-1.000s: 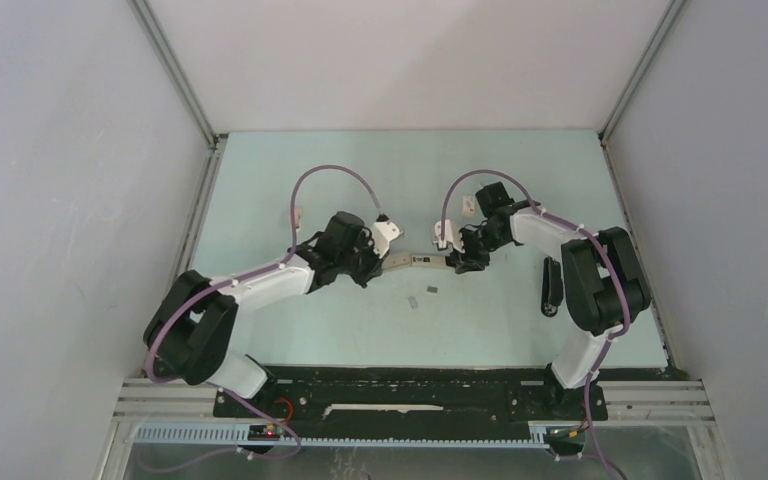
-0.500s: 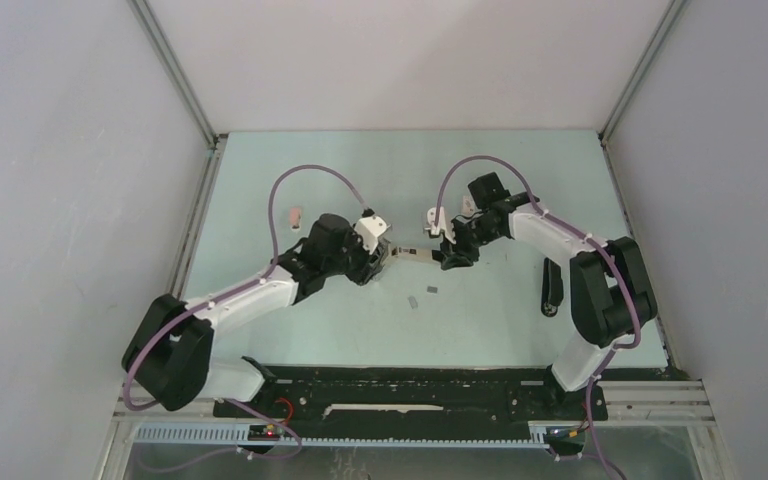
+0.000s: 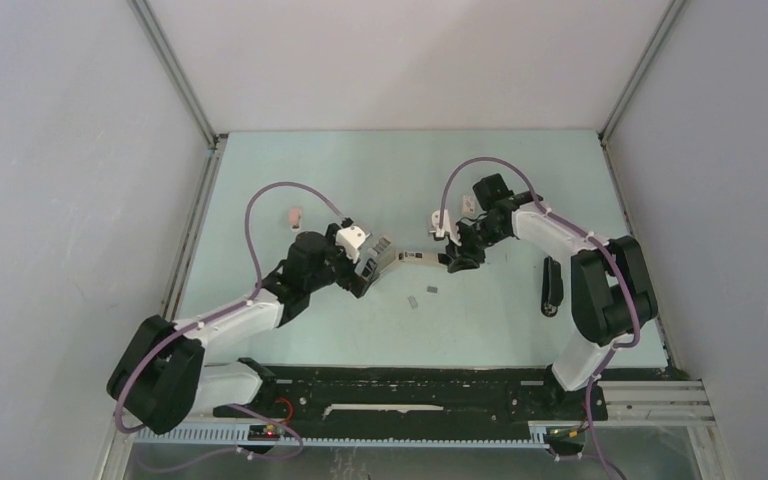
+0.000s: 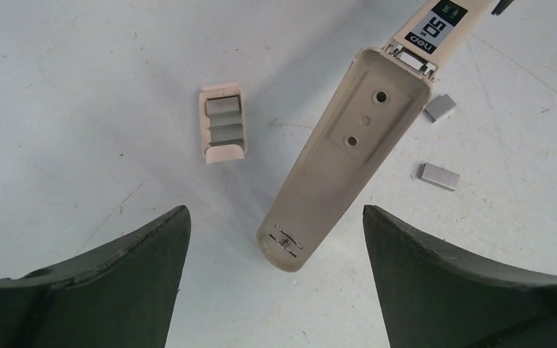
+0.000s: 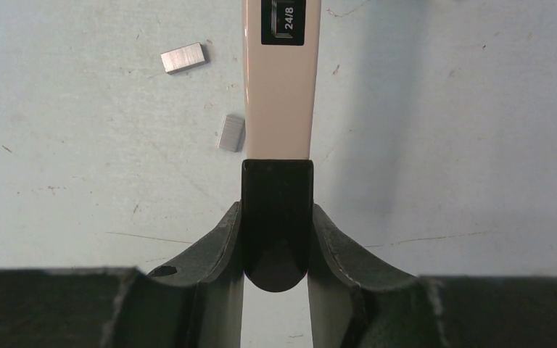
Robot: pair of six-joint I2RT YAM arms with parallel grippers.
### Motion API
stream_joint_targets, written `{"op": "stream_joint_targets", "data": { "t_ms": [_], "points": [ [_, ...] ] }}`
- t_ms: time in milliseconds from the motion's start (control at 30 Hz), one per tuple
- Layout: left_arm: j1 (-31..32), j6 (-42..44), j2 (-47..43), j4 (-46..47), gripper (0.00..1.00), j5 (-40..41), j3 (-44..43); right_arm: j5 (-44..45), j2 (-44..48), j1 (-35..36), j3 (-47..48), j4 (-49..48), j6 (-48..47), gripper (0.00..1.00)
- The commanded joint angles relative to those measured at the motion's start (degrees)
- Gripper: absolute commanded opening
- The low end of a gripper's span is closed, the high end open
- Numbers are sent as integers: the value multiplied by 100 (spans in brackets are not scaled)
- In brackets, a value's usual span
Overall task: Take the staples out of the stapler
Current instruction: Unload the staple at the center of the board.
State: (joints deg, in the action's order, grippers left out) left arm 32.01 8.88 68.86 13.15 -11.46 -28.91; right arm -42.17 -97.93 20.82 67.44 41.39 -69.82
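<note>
The stapler's base reaches straight out from its hinge, so next I grab the base's rounded tip [image 4: 283,245] with my left gripper and push the base back toward my right gripper.
A long beige stapler [image 3: 416,258] with a black rear end stretches between my two grippers. My right gripper [image 5: 275,210] is shut on that black end [image 5: 276,217]. My left gripper [image 4: 273,212] stands wide open, and the stapler's rounded beige tip [image 4: 284,250] reaches between its fingers, touching neither. Two short silvery strips of staples [image 4: 439,176] [image 4: 440,107] lie on the table beside the stapler, and the same staples [image 3: 430,290] [image 3: 413,302] show from above. The right wrist view has them as well, the staples [image 5: 184,57] [image 5: 231,133] lying left of the stapler's body [image 5: 276,94].
A small pink holder [image 4: 223,125] with grey strips in it lies on the table on the stapler's other side. Another small pink piece [image 3: 295,213] sits at the far left. A long black object [image 3: 552,285] lies by the right arm's base.
My left gripper has opened, let go of the stapler's beige end and drawn back to the left. The right gripper has kept its hold on the black end.
</note>
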Motion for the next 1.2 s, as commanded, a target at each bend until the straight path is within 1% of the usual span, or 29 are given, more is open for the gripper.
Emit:
{"op": "stream_joint_targets", "data": {
  "t_ms": [0,67,167,300,400,433,500,567,667,700,767,800,967,1067,1167],
  "points": [
    [-74,184,258,856,93,-648,170,-156,-30,-122,162,25,-444,0],
    [-72,349,459,889,93,-761,116,-218,-51,-196,164,57,-667,0],
    [-59,815,749,873,93,-961,-11,-352,-112,-280,249,340,-1029,0],
    [-43,1173,1070,827,92,-971,-240,-449,-173,-352,373,551,-1364,0],
    [-39,1276,1367,482,88,-1038,-581,-530,-231,-413,479,685,-1538,0],
    [-40,1300,1480,339,85,-1072,-694,-559,-258,-437,517,728,-1565,0],
    [-40,1324,1698,85,73,-1138,-917,-588,-296,-470,583,774,-1595,0],
    [-42,1326,1874,-154,57,-1175,-1101,-603,-325,-493,600,783,-1604,0],
    [-47,1303,1998,-346,24,-1210,-1253,-616,-336,-515,599,787,-1618,0],
    [-43,1289,1988,-367,15,-1216,-1257,-610,-339,-517,603,791,-1622,0],
    [-43,1247,1854,-368,3,-1227,-1210,-617,-331,-534,602,775,-1611,0],
    [-33,1214,1734,-377,1,-1222,-1179,-610,-324,-535,602,758,-1582,0],
    [79,1134,783,-657,0,-972,-1057,-574,-268,-456,602,636,-1391,0],
    [252,1282,304,-1209,0,-534,-1170,-552,-240,-350,595,542,-1263,0],
    [295,1326,114,-1515,0,-401,-1225,-480,-248,-244,595,424,-1131,0]
  ]
}}
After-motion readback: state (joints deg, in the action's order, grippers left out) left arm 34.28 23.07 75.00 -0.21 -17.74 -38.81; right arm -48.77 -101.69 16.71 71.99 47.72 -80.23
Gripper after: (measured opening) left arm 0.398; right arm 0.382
